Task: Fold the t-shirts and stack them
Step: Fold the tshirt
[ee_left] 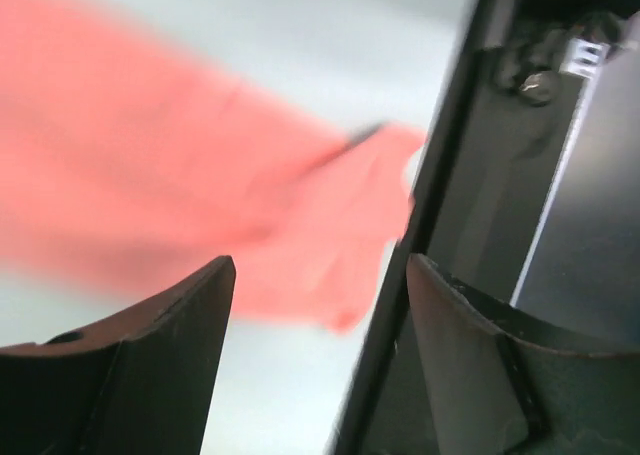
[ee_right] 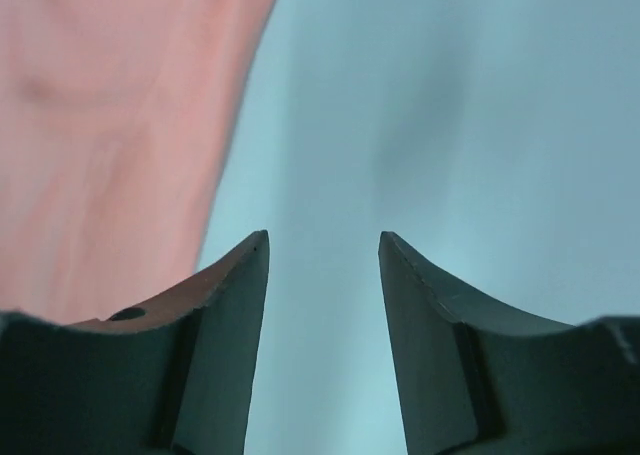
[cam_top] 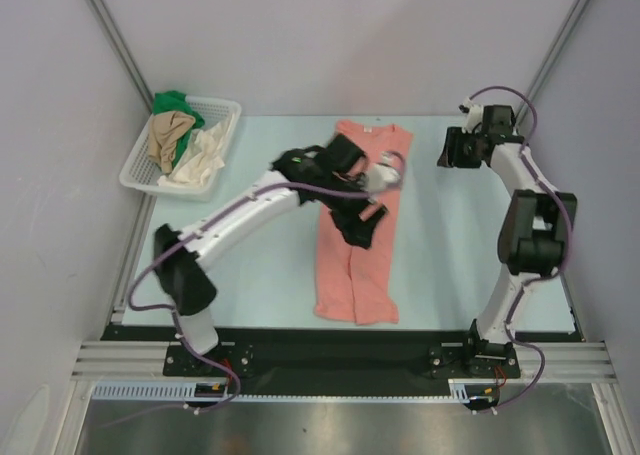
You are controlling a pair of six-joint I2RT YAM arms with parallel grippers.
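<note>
My left gripper should grab the salmon-pink t-shirt by its near hem corner [cam_top: 319,312] [ee_left: 344,321], on the side toward the white lattice basket.
The salmon-pink t-shirt [cam_top: 358,260] lies on the table as a long narrow strip, collar at the far end. My left gripper [cam_top: 365,233] hovers above its middle, open and empty. In the left wrist view the shirt [ee_left: 150,175] is a blur beyond the open gripper [ee_left: 320,275]. My right gripper [cam_top: 446,152] is open and empty over bare table, to the right of the shirt's collar end. In the right wrist view the shirt [ee_right: 120,125] lies left of the gripper [ee_right: 323,240]. The green [cam_top: 172,102], tan [cam_top: 168,135] and cream [cam_top: 205,155] t-shirts lie crumpled in the basket.
The white lattice basket [cam_top: 135,175] stands at the far left corner of the pale blue table [cam_top: 250,265]. A black rail [cam_top: 330,340] runs along the near edge and shows in the left wrist view [ee_left: 430,215]. Grey walls close in on both sides.
</note>
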